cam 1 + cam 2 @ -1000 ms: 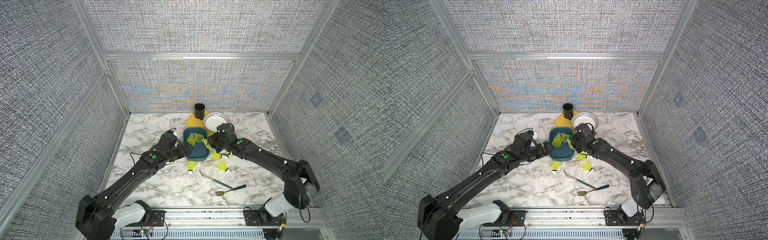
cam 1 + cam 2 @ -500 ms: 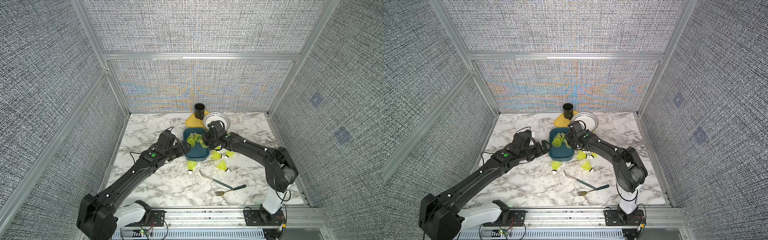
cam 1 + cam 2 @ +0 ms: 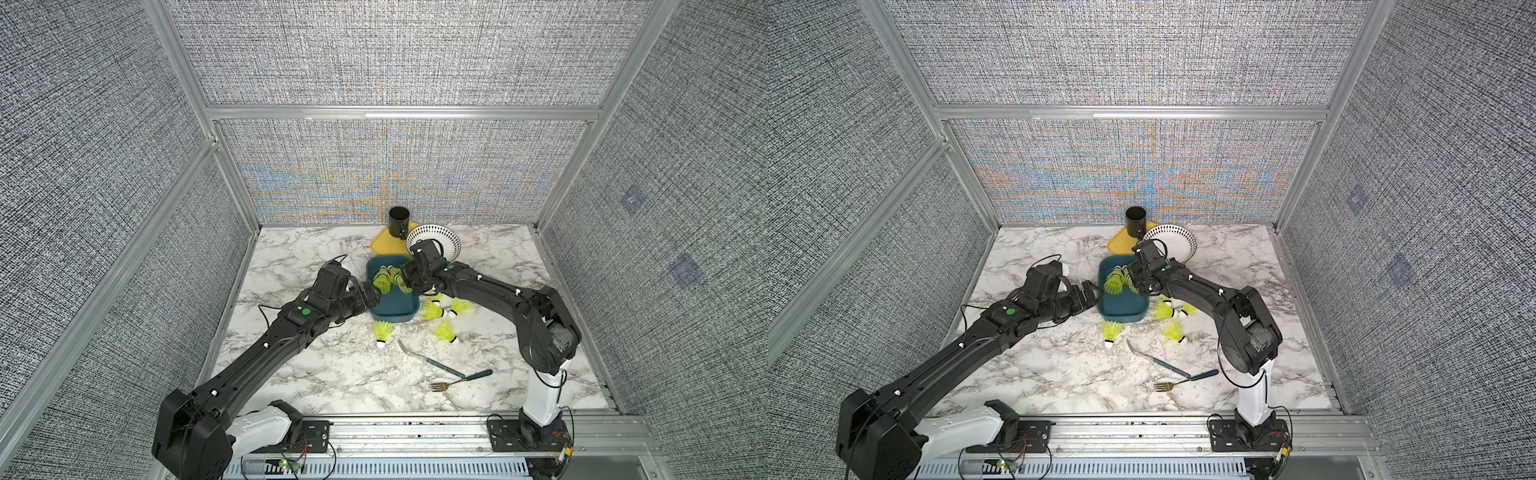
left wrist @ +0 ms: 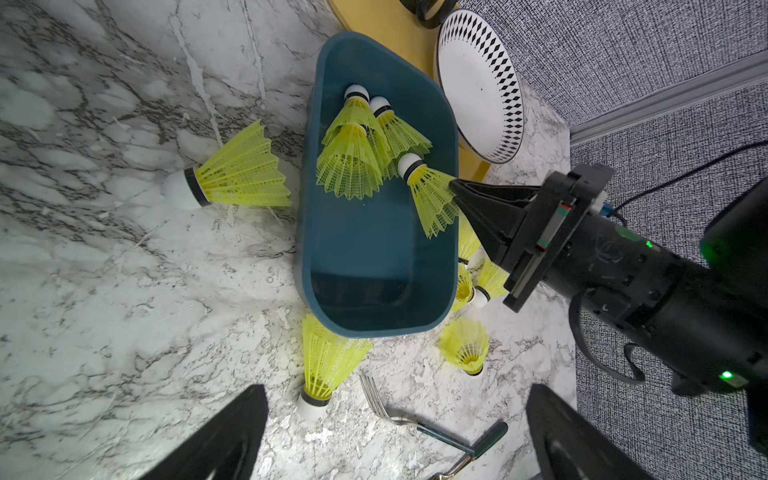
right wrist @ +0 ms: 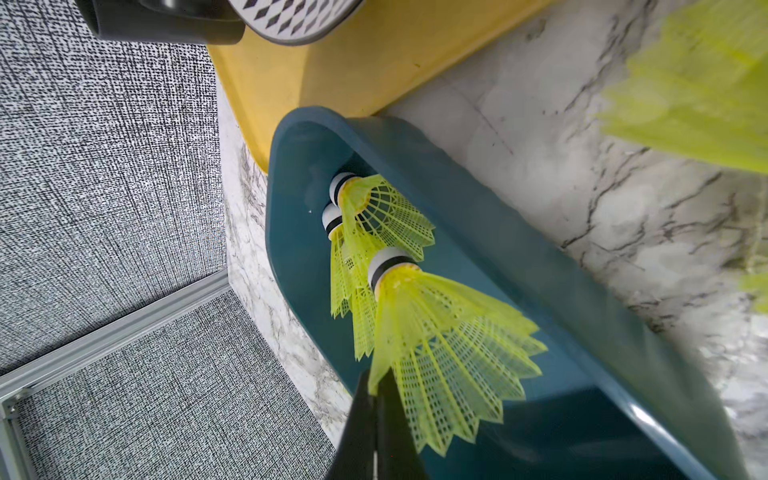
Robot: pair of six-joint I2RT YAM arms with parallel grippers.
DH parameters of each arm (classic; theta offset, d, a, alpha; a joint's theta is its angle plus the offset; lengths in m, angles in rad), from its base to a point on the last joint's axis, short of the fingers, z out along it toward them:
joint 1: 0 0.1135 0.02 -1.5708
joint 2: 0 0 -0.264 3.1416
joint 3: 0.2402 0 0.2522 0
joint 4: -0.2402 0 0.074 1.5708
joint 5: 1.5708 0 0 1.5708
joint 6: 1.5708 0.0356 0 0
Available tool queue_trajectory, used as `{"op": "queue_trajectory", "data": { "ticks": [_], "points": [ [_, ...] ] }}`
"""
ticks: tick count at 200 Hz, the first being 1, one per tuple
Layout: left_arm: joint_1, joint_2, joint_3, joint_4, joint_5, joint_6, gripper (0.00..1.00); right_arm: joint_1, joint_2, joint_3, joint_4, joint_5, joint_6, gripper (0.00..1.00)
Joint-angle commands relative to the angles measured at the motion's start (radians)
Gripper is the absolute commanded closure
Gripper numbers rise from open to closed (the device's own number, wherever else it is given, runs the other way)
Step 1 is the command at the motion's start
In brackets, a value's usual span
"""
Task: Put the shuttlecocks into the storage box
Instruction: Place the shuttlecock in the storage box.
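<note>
My right gripper has its shuttlecock. It will release it onto the shuttlecocks at the far end of the teal storage box (image 3: 392, 276) (image 5: 392, 240).
The teal storage box (image 3: 392, 319) (image 3: 1123, 319) (image 4: 374, 328) (image 5: 540, 270) sits mid-table. Three shuttlecocks (image 4: 353, 162) (image 5: 382, 216) lie at its far end. My right gripper (image 3: 409, 277) (image 3: 1133, 276) (image 4: 457, 187) (image 5: 376, 390) is shut on the skirt edge of another shuttlecock (image 4: 430, 195) (image 5: 440, 340), held over the box. My left gripper (image 3: 370, 297) (image 3: 1090, 294) (image 4: 397, 388) is open and empty at the box's left side. More shuttlecocks are on the marble: one (image 3: 382, 332) (image 4: 328, 365) before the box, several (image 3: 432, 309) to its right, one (image 4: 237, 174) at its left.
A yellow tray (image 3: 384, 245), a black cup (image 3: 399, 222) and a white patterned bowl (image 3: 434, 243) stand behind the box. Two forks (image 3: 428, 359) (image 3: 461, 377) lie on the marble toward the front. Mesh walls with metal frames enclose the table.
My right gripper has carried its shuttlecock leftward from the box's right edge to over the box, and its elbow has folded up. The left arm has barely moved.
</note>
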Motion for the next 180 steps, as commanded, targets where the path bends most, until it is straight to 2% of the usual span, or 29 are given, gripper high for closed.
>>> {"op": "queue_trajectory", "data": {
  "ticks": [1,117,180],
  "points": [
    [0.0,0.006,0.003,0.024,0.006,-0.003,0.0,0.001,0.011,0.014,0.009,0.024,0.022,1.0],
    [0.01,0.034,0.003,0.059,0.012,0.005,0.0,-0.01,0.104,0.076,0.103,0.009,0.052,1.0],
    [0.014,0.054,0.016,0.063,0.021,0.008,0.0,-0.013,0.13,0.046,0.207,0.003,0.065,1.0]
  ]
}}
